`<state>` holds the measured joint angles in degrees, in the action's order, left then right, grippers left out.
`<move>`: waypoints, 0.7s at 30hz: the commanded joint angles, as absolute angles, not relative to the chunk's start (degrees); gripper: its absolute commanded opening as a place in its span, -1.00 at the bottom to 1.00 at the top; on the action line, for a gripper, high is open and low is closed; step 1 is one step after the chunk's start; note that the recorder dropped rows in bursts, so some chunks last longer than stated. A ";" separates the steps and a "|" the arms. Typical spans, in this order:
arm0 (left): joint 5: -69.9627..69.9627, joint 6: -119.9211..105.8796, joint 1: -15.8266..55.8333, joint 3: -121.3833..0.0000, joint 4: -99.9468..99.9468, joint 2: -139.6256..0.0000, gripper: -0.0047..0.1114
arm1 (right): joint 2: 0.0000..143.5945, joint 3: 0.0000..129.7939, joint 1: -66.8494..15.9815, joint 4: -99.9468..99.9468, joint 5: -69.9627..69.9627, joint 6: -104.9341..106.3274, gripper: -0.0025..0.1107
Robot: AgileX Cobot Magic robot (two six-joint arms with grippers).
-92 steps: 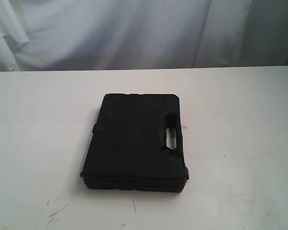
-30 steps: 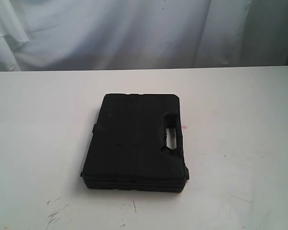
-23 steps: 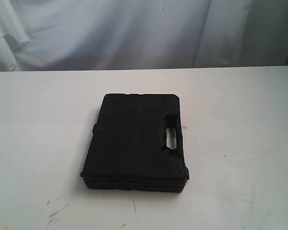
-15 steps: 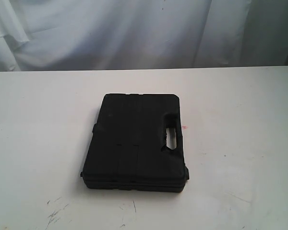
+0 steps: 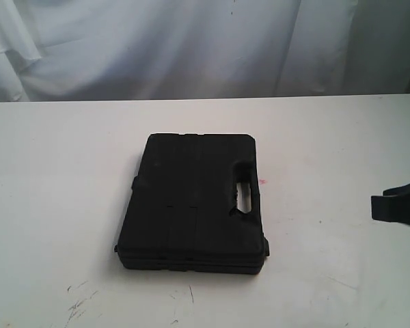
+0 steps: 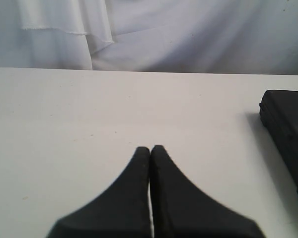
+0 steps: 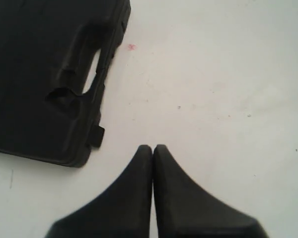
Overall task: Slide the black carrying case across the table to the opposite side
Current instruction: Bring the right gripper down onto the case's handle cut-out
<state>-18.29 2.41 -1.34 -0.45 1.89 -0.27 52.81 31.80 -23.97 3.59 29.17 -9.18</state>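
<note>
The near half of the handle [image 5: 255, 201] [image 7: 99, 83] on the black carrying case is next for my right gripper, which should close there with one finger inside the case's cutout.
The black carrying case [image 5: 191, 201] lies flat in the middle of the white table [image 5: 55, 171], its handle cutout [image 5: 244, 196] on the right side. My right gripper [image 5: 379, 205] shows at the right edge of the exterior view, well apart from the case. In the right wrist view the right gripper [image 7: 153, 147] is shut and empty over bare table, with the case [image 7: 44, 74] beside it. My left gripper [image 6: 150, 148] is shut and empty too; only a corner of the case [image 6: 288, 134] shows in its view. The left gripper is out of the exterior view.
A small pink spot [image 5: 262, 182] marks the table just right of the case handle. Dark scuff marks [image 5: 78, 304] lie near the front edge. White cloth [image 5: 191, 48] hangs behind the table's far edge.
My right gripper has come into the exterior view at the right edge. The case has not moved.
</note>
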 commanded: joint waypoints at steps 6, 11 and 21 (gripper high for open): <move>-17.96 2.54 -1.10 0.00 1.59 0.00 -0.92 | 57.84 40.63 -24.06 7.17 29.69 -2.96 -0.96; -17.96 2.54 -1.10 0.00 1.59 0.00 -0.92 | 66.08 50.34 -24.06 7.36 37.24 -3.21 -0.96; -17.96 2.54 -1.10 0.00 1.59 0.00 -0.92 | 84.11 64.44 -24.06 10.02 45.96 -6.00 -0.96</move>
